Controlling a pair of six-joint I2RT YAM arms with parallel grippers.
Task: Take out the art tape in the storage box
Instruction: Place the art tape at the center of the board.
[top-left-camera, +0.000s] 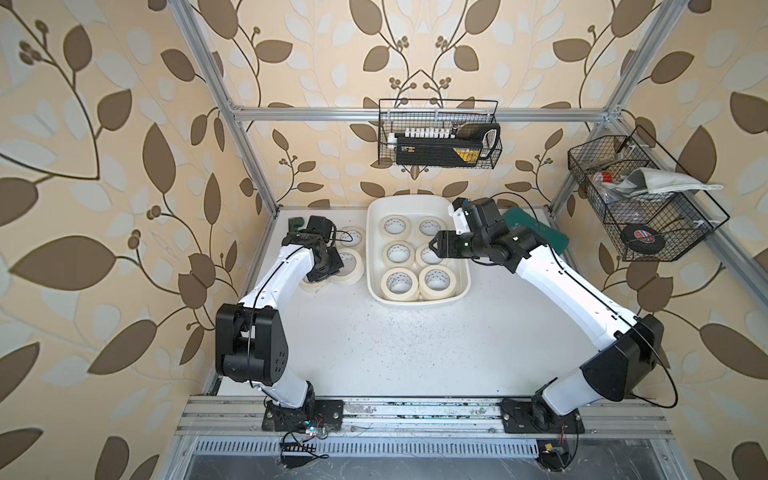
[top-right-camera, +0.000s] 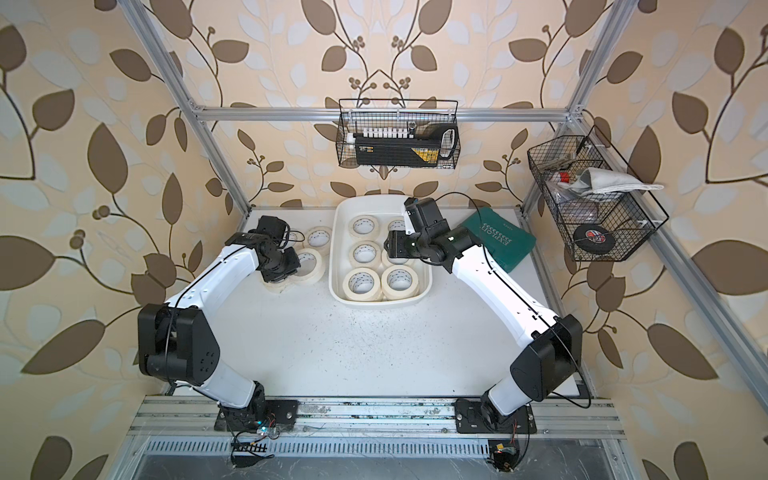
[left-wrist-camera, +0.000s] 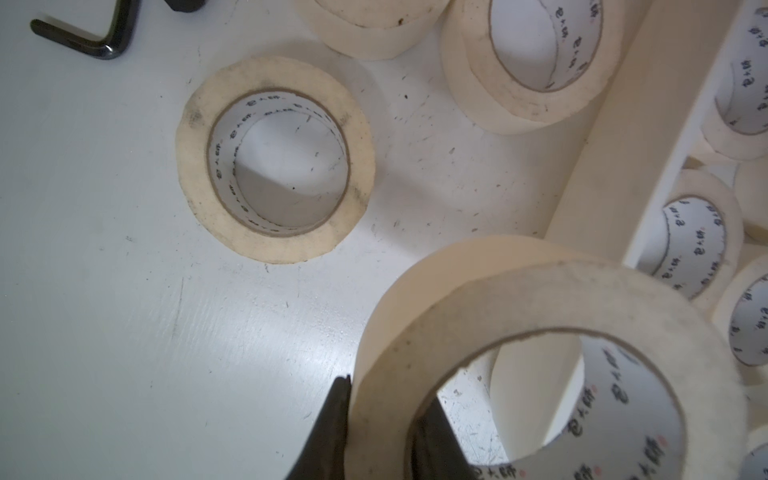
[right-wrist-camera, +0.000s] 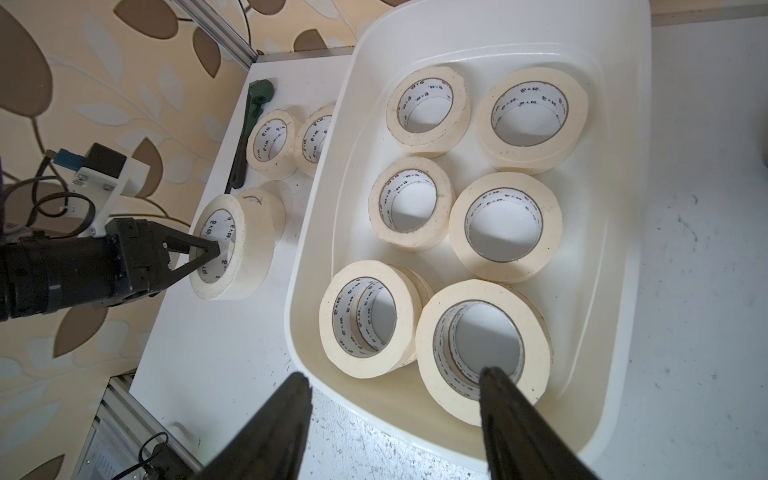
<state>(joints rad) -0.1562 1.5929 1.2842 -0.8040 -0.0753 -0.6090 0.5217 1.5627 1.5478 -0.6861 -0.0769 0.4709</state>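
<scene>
My left gripper will let go of the roll on the table (top-left-camera: 348, 273) (left-wrist-camera: 459, 237), in the space between the storage box and the frontmost loose roll.
The white storage box (top-left-camera: 415, 301) (top-right-camera: 376, 302) (right-wrist-camera: 623, 166) sits at the back middle of the table and holds several cream art tape rolls (top-left-camera: 399, 253) (right-wrist-camera: 505, 226). More rolls (top-left-camera: 353, 237) (left-wrist-camera: 276, 160) lie on the table left of the box. My left gripper (left-wrist-camera: 388, 395) (right-wrist-camera: 214, 251) is shut on the wall of one roll (left-wrist-camera: 540, 299) (right-wrist-camera: 245, 253), with one finger inside the hole and one outside. That roll is held flat above the table just left of the box. My right gripper (top-left-camera: 434, 245) (right-wrist-camera: 395, 378) hangs open over the box, holding nothing.
A green-headed tool (top-left-camera: 296, 224) (right-wrist-camera: 259, 93) lies at the back left corner. A teal tool case (top-left-camera: 536, 232) (top-right-camera: 498, 241) lies right of the box. Black wire baskets hang on the back wall (top-left-camera: 438, 133) and the right wall (top-left-camera: 640, 199), the latter holding a black tape roll (top-left-camera: 642, 239).
</scene>
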